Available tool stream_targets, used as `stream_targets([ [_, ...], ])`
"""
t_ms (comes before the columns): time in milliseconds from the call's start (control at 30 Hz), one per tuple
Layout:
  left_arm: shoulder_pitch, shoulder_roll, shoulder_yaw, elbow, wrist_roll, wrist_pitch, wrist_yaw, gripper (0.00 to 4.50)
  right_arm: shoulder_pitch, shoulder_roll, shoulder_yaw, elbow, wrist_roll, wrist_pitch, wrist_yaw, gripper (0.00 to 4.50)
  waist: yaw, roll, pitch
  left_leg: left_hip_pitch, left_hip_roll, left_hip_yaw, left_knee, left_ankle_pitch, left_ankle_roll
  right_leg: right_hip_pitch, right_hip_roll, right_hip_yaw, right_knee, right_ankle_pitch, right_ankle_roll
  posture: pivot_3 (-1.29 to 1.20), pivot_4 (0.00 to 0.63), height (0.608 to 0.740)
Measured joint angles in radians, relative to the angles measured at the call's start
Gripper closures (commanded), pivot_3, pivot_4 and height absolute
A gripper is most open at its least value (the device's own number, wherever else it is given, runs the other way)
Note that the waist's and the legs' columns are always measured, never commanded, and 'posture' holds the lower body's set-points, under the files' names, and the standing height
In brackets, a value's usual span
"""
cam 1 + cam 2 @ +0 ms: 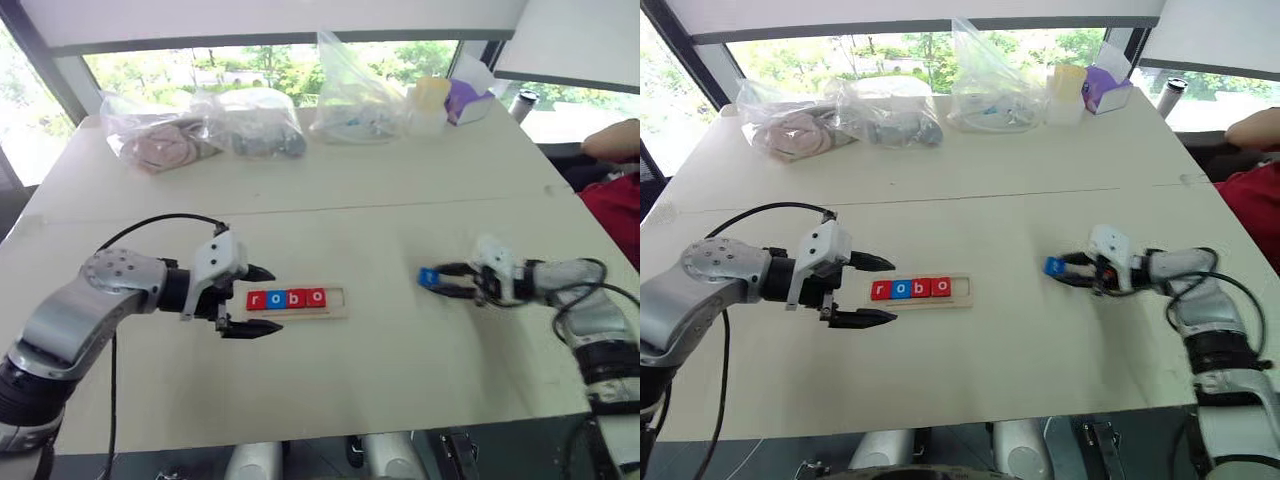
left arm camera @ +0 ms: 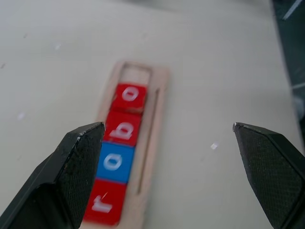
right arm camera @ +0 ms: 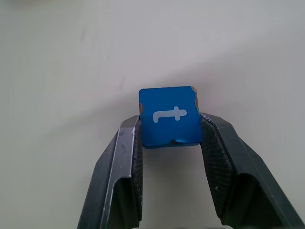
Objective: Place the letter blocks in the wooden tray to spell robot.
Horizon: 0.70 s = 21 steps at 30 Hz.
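Note:
Next, my right gripper releases the blue t block in the tray's bare slot (image 1: 335,297) beside the red o block.
The wooden tray (image 1: 336,302) lies mid-table with letter blocks (image 1: 287,298) r, o, b, o in a row: red, blue, red, red. Its rightmost slot (image 2: 136,75) stands bare. My left gripper (image 1: 262,300) is open at the tray's left end, one finger on each side of it. The blue t block (image 3: 169,116) is pinched between the fingers of my right gripper (image 1: 441,279), to the right of the tray. In the right wrist view both pads (image 3: 137,155) press the block's sides.
Clear plastic bags (image 1: 205,128) with soft items and a yellow and purple container (image 1: 447,100) line the far table edge. A person's arm and red clothing (image 1: 615,190) sit at the right side. Bare tabletop separates tray and right gripper.

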<state>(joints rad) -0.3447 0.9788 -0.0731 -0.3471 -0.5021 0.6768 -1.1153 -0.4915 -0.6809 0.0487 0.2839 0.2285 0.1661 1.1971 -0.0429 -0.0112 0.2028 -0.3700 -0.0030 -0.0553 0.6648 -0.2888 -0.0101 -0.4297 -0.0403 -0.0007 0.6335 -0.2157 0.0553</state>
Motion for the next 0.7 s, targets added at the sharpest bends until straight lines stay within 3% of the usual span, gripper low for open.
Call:
stream_targets([
  [200, 0.009, 0.046, 0.060, 0.049, -0.003, -0.009, -0.053, 0.00, -0.061, 0.067, 0.164, -0.251, -0.062, 0.183, -0.066, 3.36, 0.013, 0.001, 0.000, -0.004, 0.001, -0.003, 0.000, 0.000, 0.000, -0.001, 0.001, -0.003, -0.001, 0.000, 0.003, 0.00, 0.150, 0.740],
  [367, 0.029, 0.039, 0.066, -0.004, -0.028, 0.018, -0.033, 0.00, -0.079, 0.069, 0.284, -0.311, -0.100, 0.263, -0.045, 3.36, 0.031, 0.001, 0.000, -0.005, -0.001, -0.002, -0.001, 0.000, 0.000, -0.002, -0.005, -0.002, -0.002, -0.001, 0.006, 0.00, 0.150, 0.740],
  [700, 0.061, 0.010, 0.085, -0.064, -0.056, 0.055, 0.038, 0.00, -0.081, 0.042, 0.330, -0.349, -0.118, 0.286, -0.001, 3.36, 0.029, 0.000, 0.000, -0.004, -0.002, -0.002, 0.000, 0.000, 0.000, -0.001, -0.003, -0.002, -0.002, -0.001, 0.006, 0.00, 0.150, 0.740],
])
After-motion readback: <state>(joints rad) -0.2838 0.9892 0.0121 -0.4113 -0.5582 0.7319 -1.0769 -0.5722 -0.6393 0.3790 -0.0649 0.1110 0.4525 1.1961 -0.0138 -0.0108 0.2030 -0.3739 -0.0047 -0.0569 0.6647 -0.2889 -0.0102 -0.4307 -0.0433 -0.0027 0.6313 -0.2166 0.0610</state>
